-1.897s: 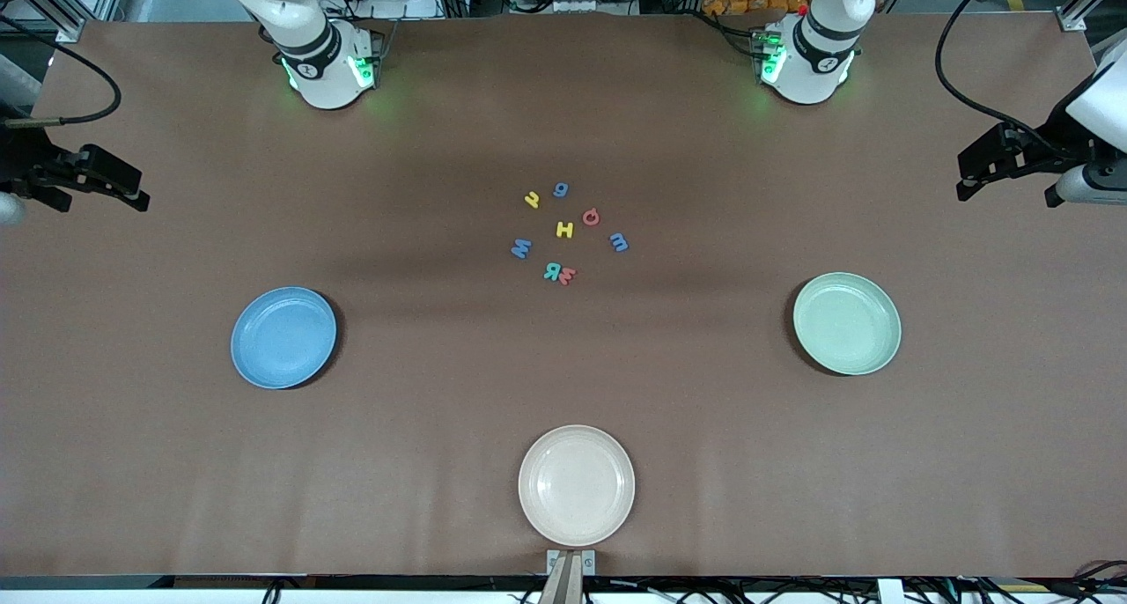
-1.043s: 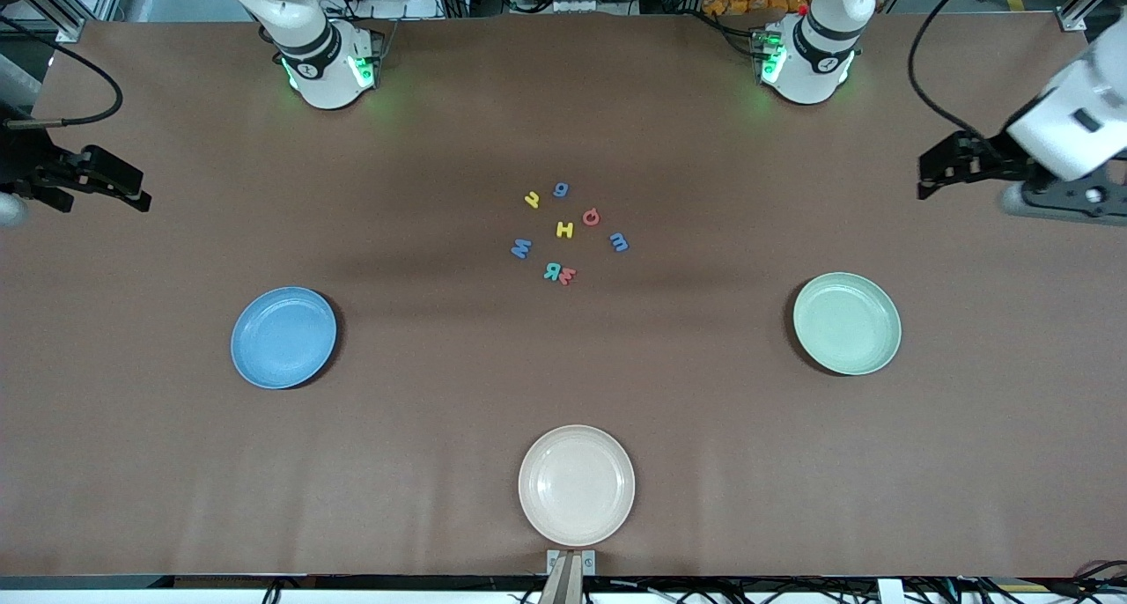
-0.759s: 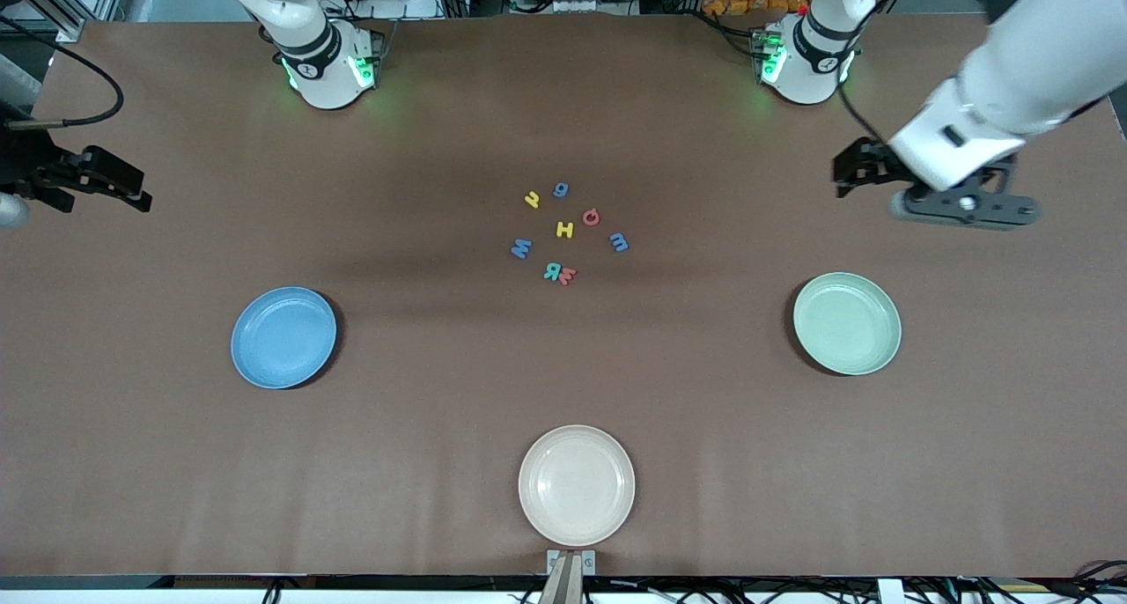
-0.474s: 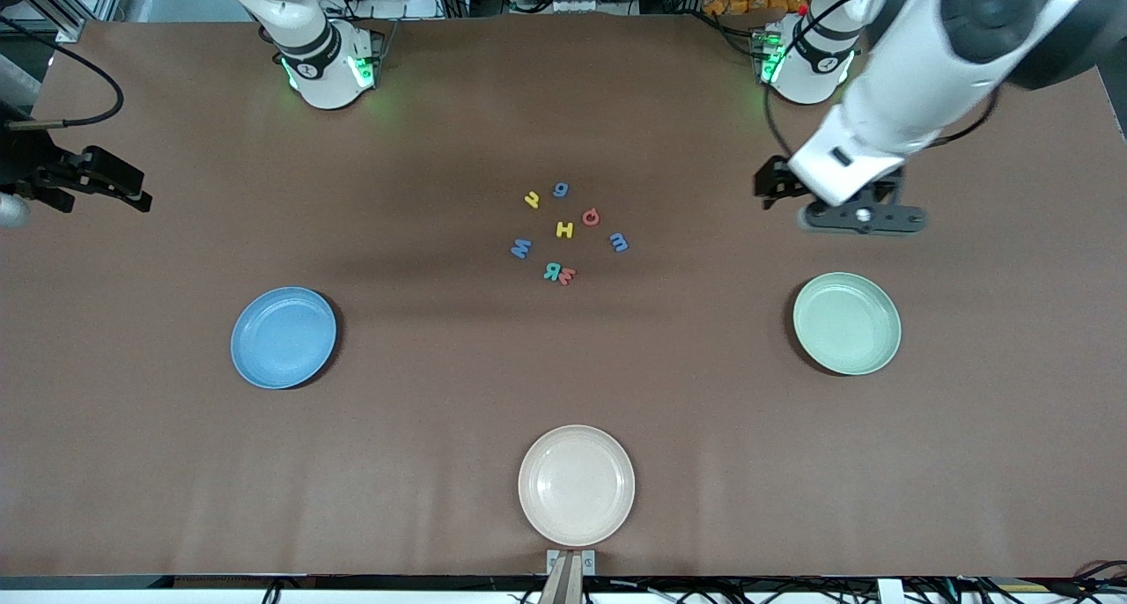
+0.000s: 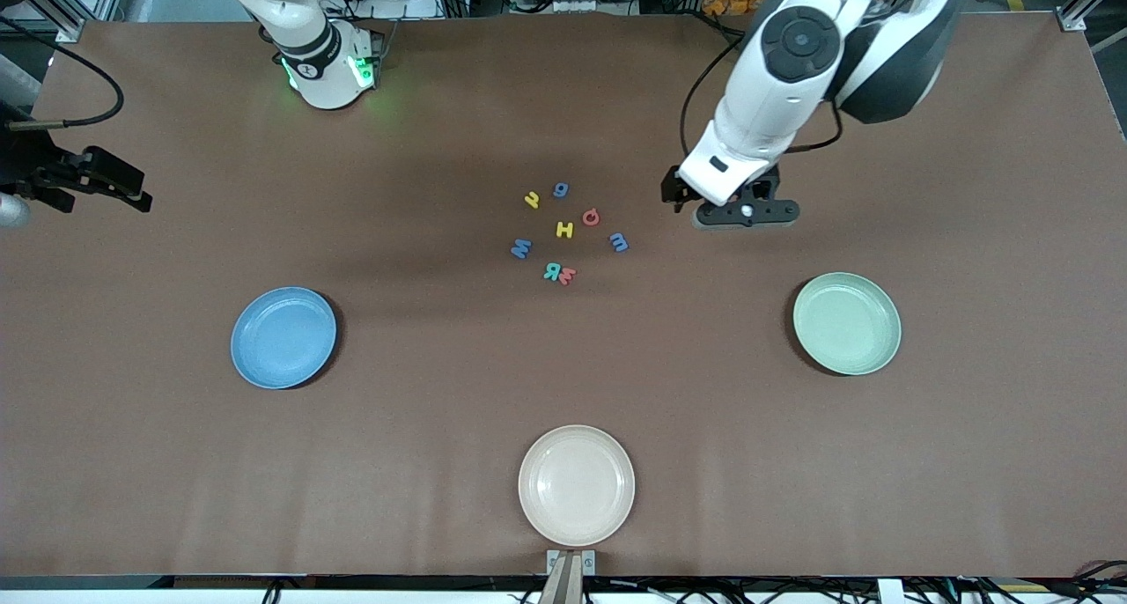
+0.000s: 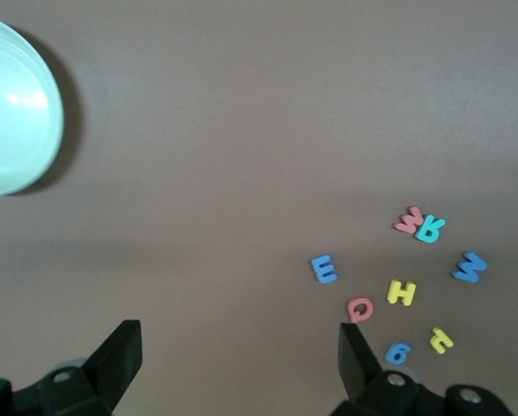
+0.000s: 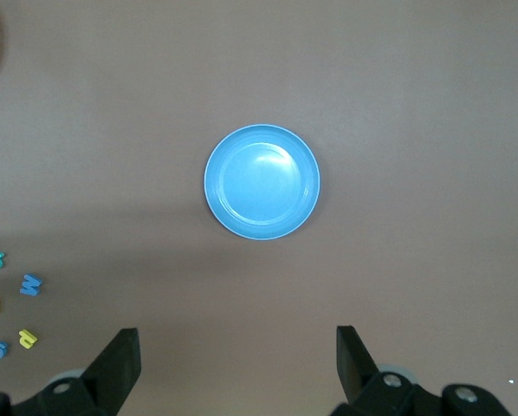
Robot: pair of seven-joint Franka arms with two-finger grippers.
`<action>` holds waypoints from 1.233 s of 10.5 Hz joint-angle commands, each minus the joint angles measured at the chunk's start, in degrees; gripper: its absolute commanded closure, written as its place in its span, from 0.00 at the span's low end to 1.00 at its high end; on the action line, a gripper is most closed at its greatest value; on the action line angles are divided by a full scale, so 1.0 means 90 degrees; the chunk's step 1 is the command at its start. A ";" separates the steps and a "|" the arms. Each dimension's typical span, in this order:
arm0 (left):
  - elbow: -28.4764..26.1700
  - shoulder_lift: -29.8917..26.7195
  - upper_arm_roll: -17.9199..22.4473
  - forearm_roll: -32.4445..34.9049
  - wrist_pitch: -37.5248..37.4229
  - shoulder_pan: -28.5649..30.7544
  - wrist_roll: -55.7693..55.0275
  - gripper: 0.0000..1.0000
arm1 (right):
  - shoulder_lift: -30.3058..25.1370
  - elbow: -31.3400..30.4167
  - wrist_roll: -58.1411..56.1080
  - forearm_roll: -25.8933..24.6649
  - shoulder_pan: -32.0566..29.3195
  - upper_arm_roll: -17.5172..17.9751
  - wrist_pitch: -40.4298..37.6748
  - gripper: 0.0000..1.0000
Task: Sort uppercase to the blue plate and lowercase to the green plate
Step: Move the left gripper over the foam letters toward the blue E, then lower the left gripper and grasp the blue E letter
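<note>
My left gripper needs to grip the middle of the blue m [image 5: 619,243] [image 6: 324,269], the letter closest to the green plate, since lowercase letters go on that plate.
Several foam letters lie in a cluster mid-table: uppercase yellow H [image 5: 565,230], red Q [image 5: 591,217], blue M [image 5: 521,248] and teal R [image 5: 552,271]; lowercase yellow h [image 5: 532,200], blue g [image 5: 561,189], blue m [image 5: 619,243] and a red m [image 5: 567,276] touching the R. The blue plate [image 5: 283,337] and the green plate [image 5: 847,323] sit empty, nearer the camera. My left gripper [image 6: 239,364] hangs open over bare table beside the Q [image 6: 359,308]. My right gripper [image 7: 239,360] waits open, high above the right arm's end of the table, looking at the blue plate [image 7: 262,182].
A cream plate [image 5: 577,485] sits at the table edge nearest the camera, in line with the letters. The left arm's big white links [image 5: 792,49] reach over the table toward the letters. A brown mat covers the whole table.
The left arm has swung in from the left arm's end of the table to just beside the letter cluster, its gripper still open. The right arm and the letters have not moved.
</note>
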 commanded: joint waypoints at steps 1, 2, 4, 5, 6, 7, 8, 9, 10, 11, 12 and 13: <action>-0.0123 0.0343 -0.0080 0.0188 0.0478 -0.0334 -0.0685 0.00 | -0.0064 -0.0052 0.0071 -0.0014 -0.0022 0.0024 0.0007 0.00; -0.0123 0.0567 -0.0157 0.0325 0.0654 -0.0432 -0.1064 0.00 | -0.0064 -0.0052 0.0071 -0.0014 -0.0022 0.0024 0.0007 0.00; -0.0123 0.1065 -0.0353 0.0870 0.1054 -0.0462 -0.1671 0.00 | -0.0064 -0.0052 0.0071 -0.0014 -0.0022 0.0024 -0.0002 0.00; -0.0123 0.1290 -0.0411 0.1115 0.1298 -0.0482 -0.1935 0.00 | -0.0055 -0.0091 0.0071 -0.0014 -0.0022 0.0024 0.0007 0.00; -0.0123 0.1485 -0.0412 0.1214 0.1551 -0.0608 -0.2160 0.00 | -0.0055 -0.0111 0.0071 -0.0014 -0.0022 0.0024 0.0007 0.00; -0.0123 0.1661 -0.0412 0.1370 0.1738 -0.0648 -0.2297 0.00 | -0.0055 -0.0120 0.0071 -0.0014 -0.0022 0.0024 0.0007 0.00; -0.0123 0.1818 -0.0412 0.1536 0.1884 -0.0677 -0.2511 0.00 | -0.0045 -0.0130 0.0061 -0.0014 -0.0022 0.0024 0.0017 0.00; -0.0133 0.1993 -0.0402 0.1653 0.2021 -0.0851 -0.2745 0.00 | -0.0045 -0.0150 0.0071 -0.0004 -0.0022 0.0024 0.0046 0.00; -0.0133 0.2140 -0.0402 0.1867 0.2061 -0.0892 -0.2980 0.00 | -0.0035 -0.0188 0.0032 -0.0004 -0.0022 0.0024 0.0046 0.00; -0.0162 0.2258 -0.0393 0.2024 0.2062 -0.0902 -0.3263 0.00 | -0.0025 -0.0218 0.0022 0.0005 -0.0022 0.0024 0.0056 0.00; -0.0220 0.2365 -0.0373 0.2026 0.2062 -0.0892 -0.3488 0.00 | -0.0025 -0.0228 0.0003 0.0102 -0.0022 0.0024 0.0056 0.00; -0.0230 0.2511 -0.0344 0.2026 0.2062 -0.0892 -0.3915 0.00 | -0.0016 -0.0228 0.0003 0.0142 -0.0022 0.0014 0.0056 0.00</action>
